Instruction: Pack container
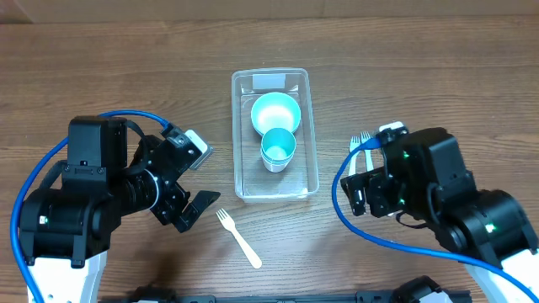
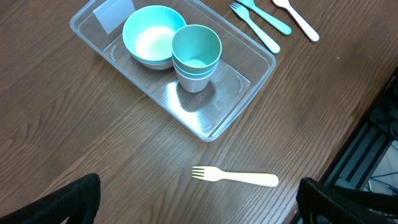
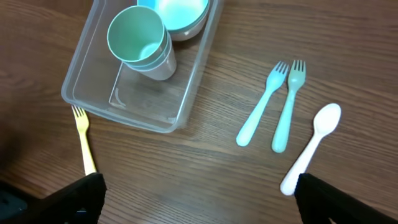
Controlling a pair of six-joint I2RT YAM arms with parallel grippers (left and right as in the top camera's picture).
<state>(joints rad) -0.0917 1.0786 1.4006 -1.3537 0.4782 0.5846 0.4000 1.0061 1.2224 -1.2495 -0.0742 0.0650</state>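
Next, I close my left gripper on the narrow neck [image 1: 233, 231] [image 2: 225, 175] of the cream fork, at the spot where the handle of the fork joins its head.
The clear container [image 1: 278, 182] stands mid-table with its whitish label at the far end. It holds a teal bowl [image 1: 275, 111] and stacked teal cups [image 1: 278, 148]. A cream fork [image 1: 238, 237] lies on the table in front of it. My left gripper [image 2: 199, 211] is open and empty above the table, just short of the cream fork [image 2: 235, 177]. My right gripper [image 3: 199, 208] is open and empty, hovering short of a light blue fork [image 3: 261, 106], a teal fork [image 3: 287, 109] and a white spoon [image 3: 311, 146], right of the container [image 3: 140, 109].
The two forks [image 1: 360, 141] peek out from under the right arm [image 1: 421, 185] in the overhead view; the spoon is hidden there. In the left wrist view the forks [image 2: 256, 25] and spoon [image 2: 298, 17] lie beyond the container [image 2: 245, 78]. The table's edge is at its right.
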